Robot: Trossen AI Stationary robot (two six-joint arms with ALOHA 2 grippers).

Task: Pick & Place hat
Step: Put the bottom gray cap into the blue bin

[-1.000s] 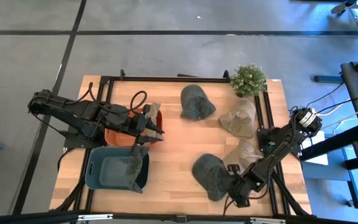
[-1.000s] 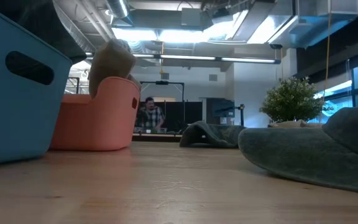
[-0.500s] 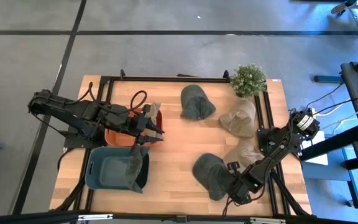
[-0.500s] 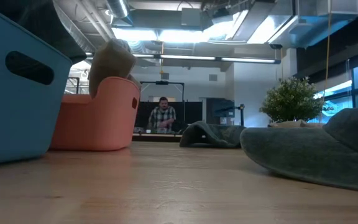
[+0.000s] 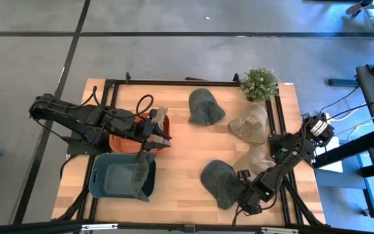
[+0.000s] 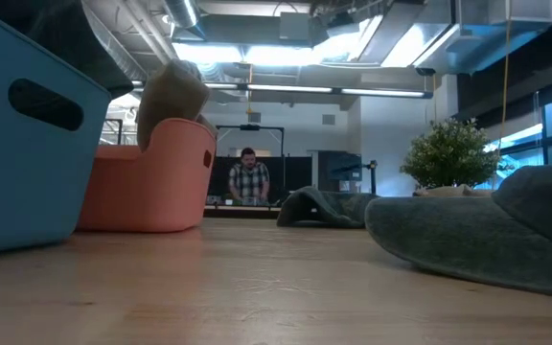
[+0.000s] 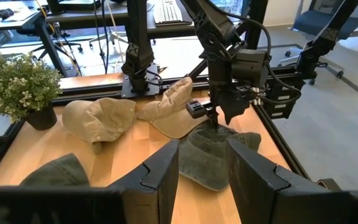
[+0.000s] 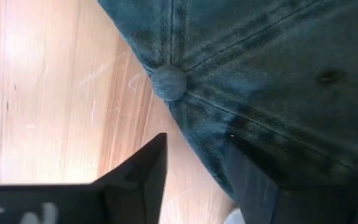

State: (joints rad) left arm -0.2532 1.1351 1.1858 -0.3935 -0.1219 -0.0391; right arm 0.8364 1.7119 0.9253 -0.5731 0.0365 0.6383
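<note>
The dark green hat is far from the bins, so next my right gripper pinches the hat's edge (image 8: 196, 147) below its top button and passes the hat to my left gripper.
A dark green hat (image 5: 218, 183) lies crown up on the wooden table near its front edge; the low view shows it at the right (image 6: 487, 230). My right gripper (image 5: 241, 189) points down at that hat's right side, open. In its wrist view one finger (image 8: 143, 167) stands over bare wood and the other (image 8: 253, 182) over the cloth below the crown button (image 8: 168, 82). My left gripper (image 5: 165, 139) hovers open and empty over the bins at the left, fingers (image 7: 166, 175) apart. My right gripper comes from above, its fingers astride the green hat's edge (image 8: 201, 152) below the crown button. I cannot tell whether either finger touches the cloth. The hat lies flat on the table.
Another dark green hat (image 5: 205, 106) lies at the far middle, and two tan hats (image 5: 250, 123) (image 5: 255, 158) at the right beside a potted plant (image 5: 260, 83). An orange bin (image 5: 119, 142) and a blue bin (image 5: 112, 177) at the left each have a hat draped on the rim.
</note>
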